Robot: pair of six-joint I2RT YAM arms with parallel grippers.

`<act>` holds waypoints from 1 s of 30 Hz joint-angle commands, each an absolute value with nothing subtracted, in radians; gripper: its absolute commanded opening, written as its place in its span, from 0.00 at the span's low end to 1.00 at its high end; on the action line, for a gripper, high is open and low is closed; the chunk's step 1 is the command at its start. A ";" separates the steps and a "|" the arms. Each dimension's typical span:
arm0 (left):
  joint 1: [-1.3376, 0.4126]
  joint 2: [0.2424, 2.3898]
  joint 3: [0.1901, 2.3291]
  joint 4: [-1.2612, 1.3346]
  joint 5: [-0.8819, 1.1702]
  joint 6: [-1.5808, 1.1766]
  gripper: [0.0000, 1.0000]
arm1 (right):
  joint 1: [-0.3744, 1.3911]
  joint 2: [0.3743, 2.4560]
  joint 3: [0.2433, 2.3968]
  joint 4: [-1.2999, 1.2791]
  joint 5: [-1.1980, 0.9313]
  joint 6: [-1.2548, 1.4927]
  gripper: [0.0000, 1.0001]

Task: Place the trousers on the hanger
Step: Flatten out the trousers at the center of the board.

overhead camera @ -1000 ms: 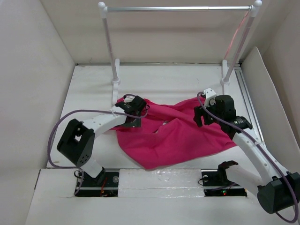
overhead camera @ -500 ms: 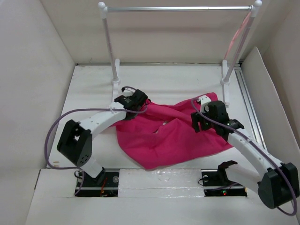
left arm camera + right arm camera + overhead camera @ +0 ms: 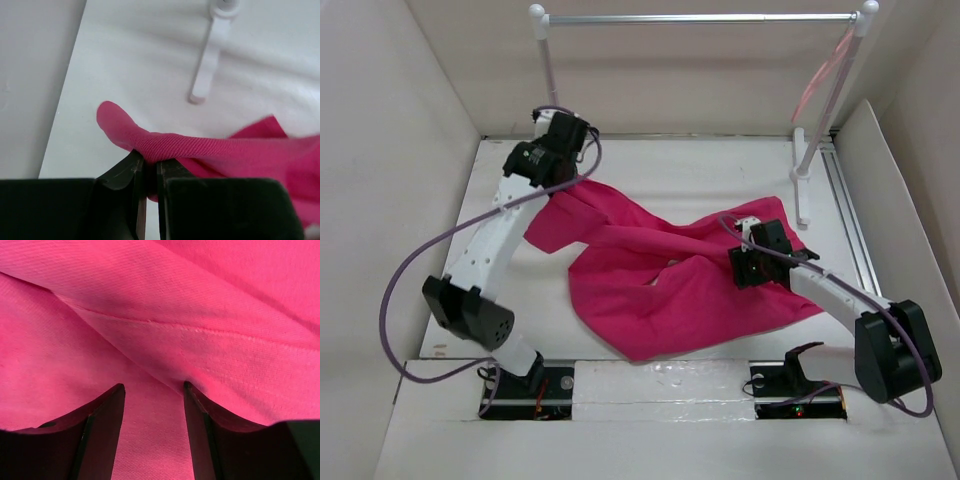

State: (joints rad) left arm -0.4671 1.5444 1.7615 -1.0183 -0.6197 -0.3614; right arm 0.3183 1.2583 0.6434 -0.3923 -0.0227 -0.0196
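The edge of the trousers' fold (image 3: 175,360) rests against one gripper finger and flat cloth is in the gap of my open right gripper, which still needs to move over to the far right corner of the trousers to help flatten them.
The magenta trousers (image 3: 670,290) lie crumpled across the middle of the table. One corner is drawn up and back to the left. My left gripper (image 3: 560,178) is raised near the rack's left post and shut on that corner; the left wrist view shows its jaws (image 3: 149,162) pinching a rolled fold of the trousers (image 3: 225,147). My right gripper (image 3: 742,272) presses down on the trousers' right part. Its fingers stand apart, with the trousers (image 3: 200,315) filling the gap (image 3: 154,387) and a fold ridge against the right finger. The pale-pink hanger (image 3: 820,80) hangs at the rack's right end.
A rack with white posts and a silver bar (image 3: 700,17) stands at the back, its right foot (image 3: 802,190) close behind the trousers. One rack foot (image 3: 207,65) shows past the left gripper. White walls enclose the table on three sides.
The left gripper shut on the trousers' left corner, then rose and swung back-left, dragging the cloth out. The right gripper sank lower onto the cloth and its jaws narrowed.
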 commanded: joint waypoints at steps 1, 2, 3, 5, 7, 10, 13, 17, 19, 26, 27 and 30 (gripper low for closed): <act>-0.264 1.652 1.838 -0.884 -0.574 -0.250 0.00 | 0.305 1.236 0.606 -0.362 -0.006 -0.002 0.57; -0.214 1.681 1.864 -0.868 -0.464 -0.239 0.00 | 0.305 1.230 0.603 -0.368 -0.006 -0.002 0.58; -0.166 1.739 1.923 -0.855 -0.403 -0.242 0.00 | 0.305 1.215 0.601 -0.380 -0.006 -0.003 0.59; -0.031 1.804 1.968 -0.802 -0.263 -0.280 0.00 | 0.296 1.192 0.597 -0.388 -0.006 -0.014 0.61; 0.046 1.931 2.067 -0.799 -0.204 -0.311 0.26 | 0.296 1.172 0.598 -0.399 -0.006 -0.021 0.63; 0.124 2.057 2.172 -0.803 -0.143 -0.366 0.82 | 0.296 1.148 0.617 -0.419 -0.006 -0.032 0.67; 0.120 2.017 2.122 -0.758 -0.087 -0.377 0.99 | 0.322 1.125 0.623 -0.429 0.024 -0.032 0.72; 0.057 1.831 1.895 -0.663 -0.182 -0.359 0.83 | 0.353 1.101 0.623 -0.445 0.054 -0.031 0.76; 0.020 1.686 1.648 -0.579 -0.225 -0.353 0.52 | 0.353 1.088 0.623 -0.449 0.057 -0.032 0.58; 0.029 1.436 1.132 -0.450 -0.331 -0.488 0.58 | 0.399 1.014 0.638 -0.462 0.063 -0.049 0.00; 0.029 1.422 1.096 -0.449 -0.337 -0.495 0.68 | 0.413 1.006 0.644 -0.466 0.066 -0.054 0.00; 0.029 1.420 1.037 -0.371 -0.278 -0.454 0.78 | 0.440 1.000 0.652 -0.463 0.074 -0.069 0.17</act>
